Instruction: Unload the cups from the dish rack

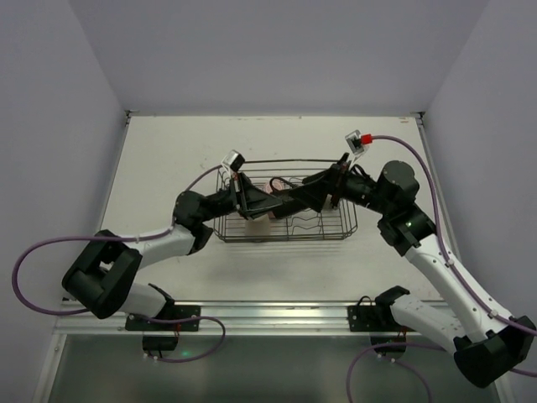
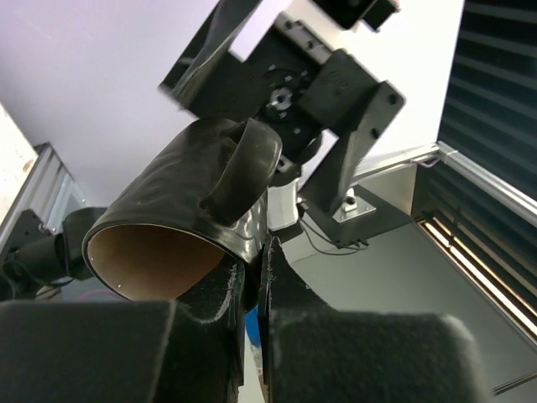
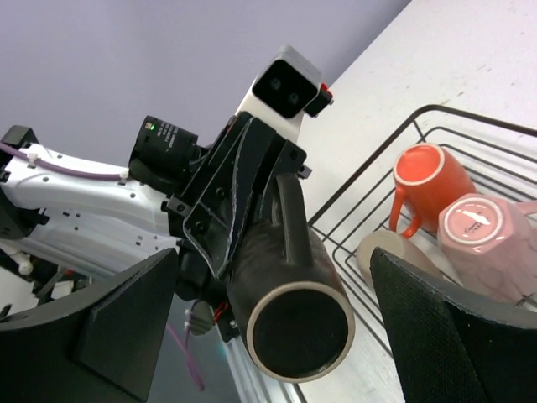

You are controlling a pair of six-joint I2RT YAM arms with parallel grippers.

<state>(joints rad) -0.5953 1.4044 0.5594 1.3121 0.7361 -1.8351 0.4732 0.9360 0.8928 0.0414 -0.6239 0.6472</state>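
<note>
I will put the dark brown-black cup on the white table [image 1: 167, 207] with my left gripper, between the dish rack and the wall on that side.
A dark brown-black cup [image 3: 285, 285] hangs in the air, base toward the right wrist camera. My left gripper [image 2: 256, 252] is shut on its rim, one finger inside the mouth and one outside; in the left wrist view the same cup [image 2: 193, 201] shows its handle. My right gripper [image 3: 273, 285] is open, its pads wide on either side of the cup and not touching it. Both grippers meet above the dish rack [image 1: 336, 235]. In the rack lie an orange cup [image 3: 428, 180], a pink cup [image 3: 491, 239] and a cream cup [image 3: 382, 252].
The black wire rack [image 3: 436, 109] stands mid-table on the white surface. The left arm [image 1: 151, 243] and right arm [image 1: 419, 235] reach in from either side. Purple walls close in the back and sides.
</note>
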